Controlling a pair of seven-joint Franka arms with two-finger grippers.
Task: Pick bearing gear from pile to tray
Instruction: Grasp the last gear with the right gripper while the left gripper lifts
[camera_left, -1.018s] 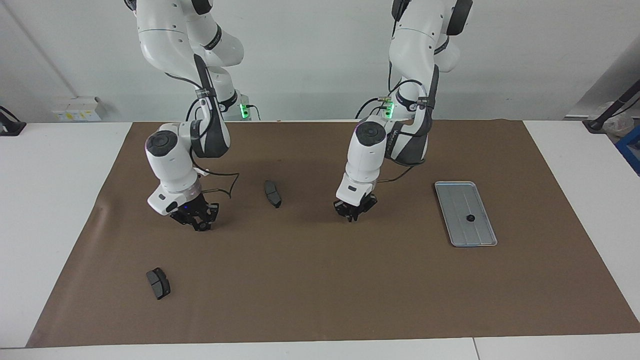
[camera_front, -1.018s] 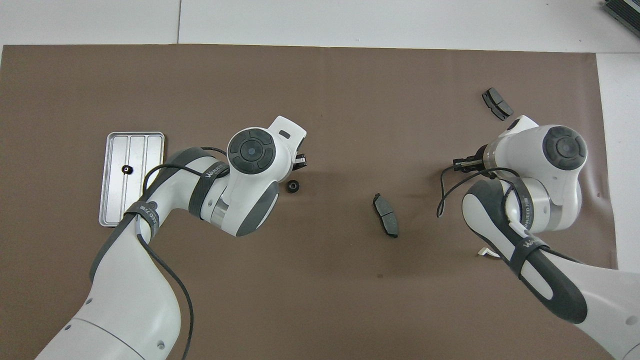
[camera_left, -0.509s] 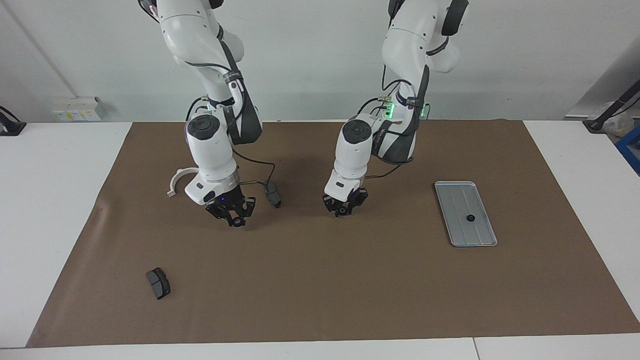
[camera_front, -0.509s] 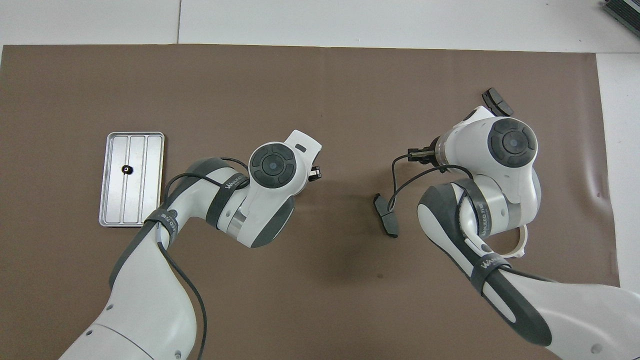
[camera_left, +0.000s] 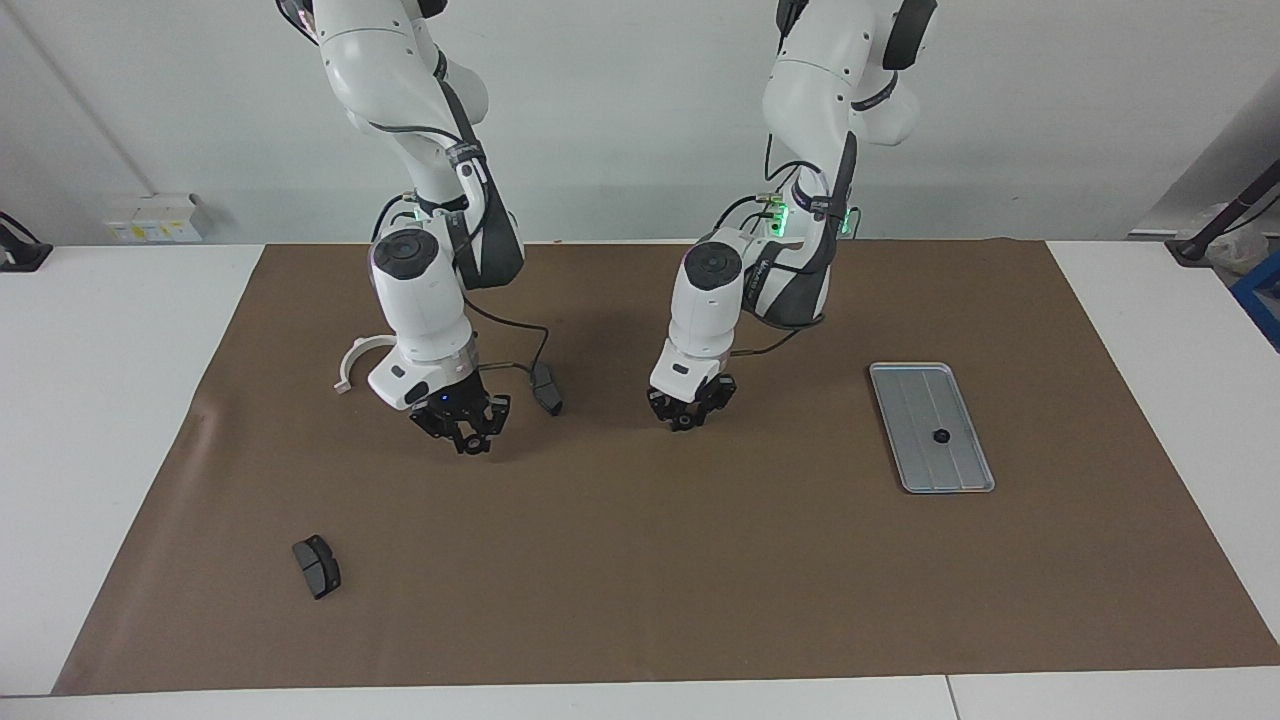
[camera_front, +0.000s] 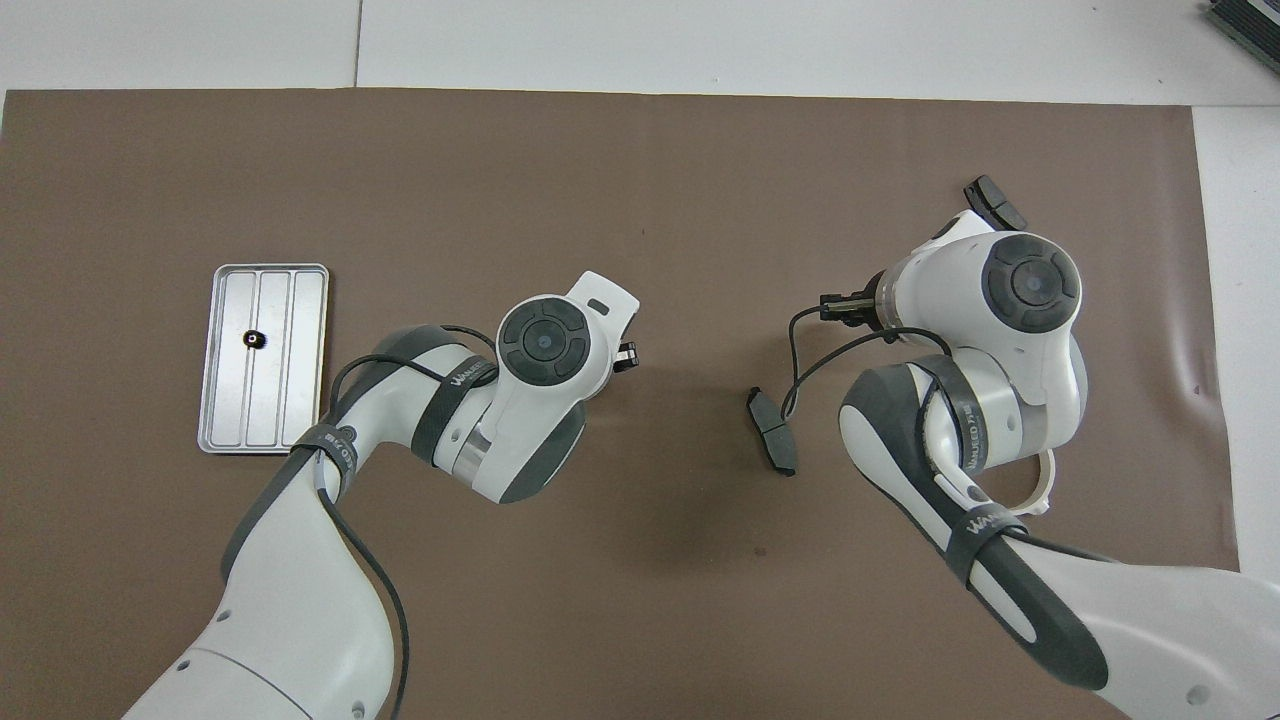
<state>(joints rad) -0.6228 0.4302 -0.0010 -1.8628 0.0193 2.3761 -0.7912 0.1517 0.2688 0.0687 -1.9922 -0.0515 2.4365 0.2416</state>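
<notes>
Next, I release the black gear with my right gripper on the brown mat at the spot (camera_front: 609, 367) under my left gripper.
The silver grooved tray (camera_left: 905, 400) lies at the left arm's end of the brown mat, with one small black gear (camera_left: 940, 436) in it; both show in the overhead view, tray (camera_front: 300, 350) and gear (camera_front: 253, 339). My left gripper (camera_left: 686, 420) is low at the mat near the middle. Its hand (camera_front: 625, 355) covers the spot where a loose gear lay. My right gripper (camera_left: 468, 440) hangs just above the mat, beside a dark pad (camera_left: 546, 388), and shows from above (camera_front: 832, 307).
That dark pad (camera_front: 772, 430) lies between the two hands. A second pad (camera_left: 317, 566) lies far from the robots at the right arm's end, half hidden from above (camera_front: 995, 203). A white curved bracket (camera_left: 352, 360) lies by the right arm (camera_front: 1040, 490).
The right arm swung from its end of the mat toward the middle, uncovering the white bracket. The left gripper shifted over the loose gear, which is now hidden. Both have barely moved in the last half second.
</notes>
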